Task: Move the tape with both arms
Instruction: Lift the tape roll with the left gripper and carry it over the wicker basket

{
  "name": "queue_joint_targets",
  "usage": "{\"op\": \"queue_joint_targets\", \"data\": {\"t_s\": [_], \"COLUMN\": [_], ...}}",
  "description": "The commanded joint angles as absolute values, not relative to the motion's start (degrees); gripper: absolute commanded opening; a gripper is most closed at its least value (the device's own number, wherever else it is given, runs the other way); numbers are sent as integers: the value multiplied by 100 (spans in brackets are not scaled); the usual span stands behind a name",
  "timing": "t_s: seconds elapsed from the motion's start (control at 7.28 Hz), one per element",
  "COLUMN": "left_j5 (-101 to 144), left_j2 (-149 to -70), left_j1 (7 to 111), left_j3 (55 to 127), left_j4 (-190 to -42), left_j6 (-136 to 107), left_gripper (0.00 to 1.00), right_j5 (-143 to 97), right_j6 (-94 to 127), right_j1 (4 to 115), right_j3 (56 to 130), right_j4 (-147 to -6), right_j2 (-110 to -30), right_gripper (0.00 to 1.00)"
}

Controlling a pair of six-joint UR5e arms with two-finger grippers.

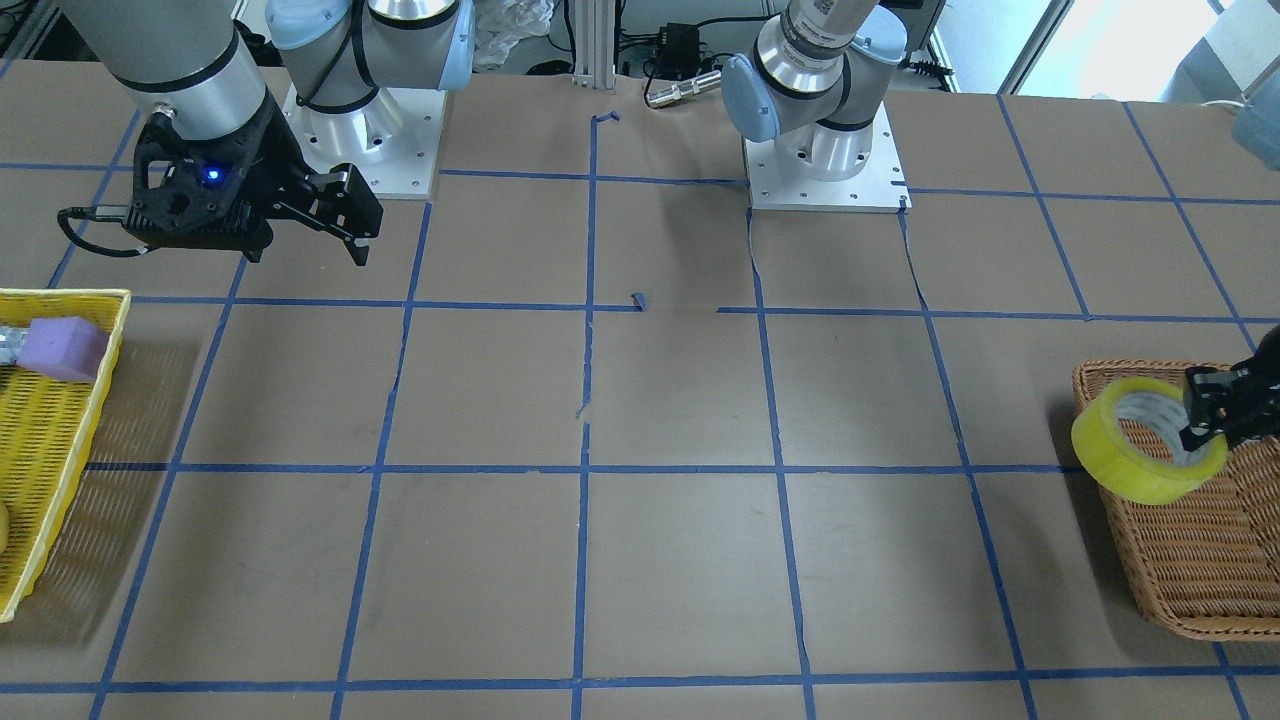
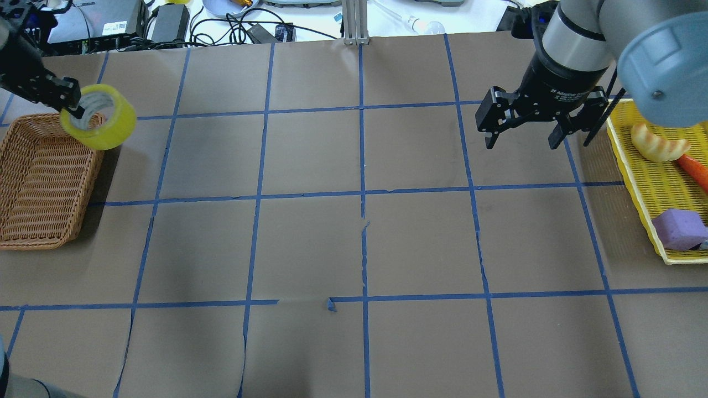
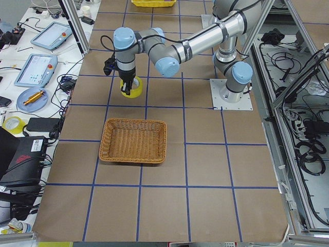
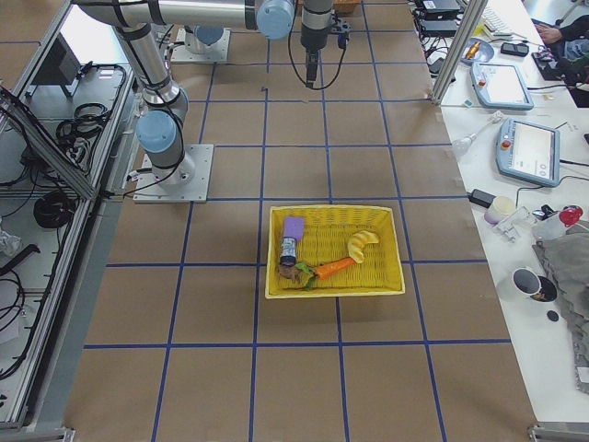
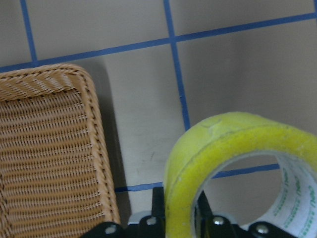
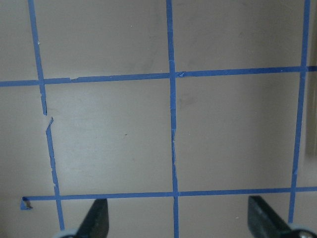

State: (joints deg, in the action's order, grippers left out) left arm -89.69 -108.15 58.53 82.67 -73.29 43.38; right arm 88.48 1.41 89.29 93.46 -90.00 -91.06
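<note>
My left gripper has the yellow tape roll. I should let go of it on the basket's woven bottom (image 1: 1207, 518) (image 5: 29, 160), around the middle of the wicker basket.
The yellow tape roll (image 2: 102, 118) with its white printed core hangs in the air over the far corner of the wicker basket (image 2: 41, 177). My left gripper (image 2: 71, 103) is shut on its wall, one finger inside the core. It also shows in the front view (image 1: 1145, 440), held by the left gripper (image 1: 1198, 418), and in the left wrist view (image 5: 233, 168). My right gripper (image 2: 522, 132) is open and empty above the table, near the yellow tray; in the front view (image 1: 350, 215) it hangs at the left. Its fingertips (image 6: 96, 220) frame bare table.
A yellow tray (image 2: 644, 182) at my right holds a purple sponge block (image 2: 679, 228), a croissant and a carrot. The brown table carries a blue tape grid (image 2: 362, 193). Cables and devices lie beyond the far edge.
</note>
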Motion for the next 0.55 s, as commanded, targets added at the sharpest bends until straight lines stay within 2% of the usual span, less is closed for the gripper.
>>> {"op": "queue_joint_targets", "data": {"t_s": [0.0,0.14,0.41], "left_j5": [-8965,-8956,-8843], "left_j2": [-11449,-11731,-12170], "left_j1": [5170,5081,4782], "left_j3": [7843,7518,7479], "left_j4": [-7049,-7049,-6918], "left_j6": [5297,5657,5957], "left_gripper": [0,0,0], "right_j5": [8859,8851,8816], "right_j6": [141,141,141], "right_j1": [8921,8921,8930], "right_j3": [9351,9343,9343], "right_j4": [-8991,-9000,-9009], "right_j2": [-9105,-9105,-9105], "right_gripper": [100,100,100]}}
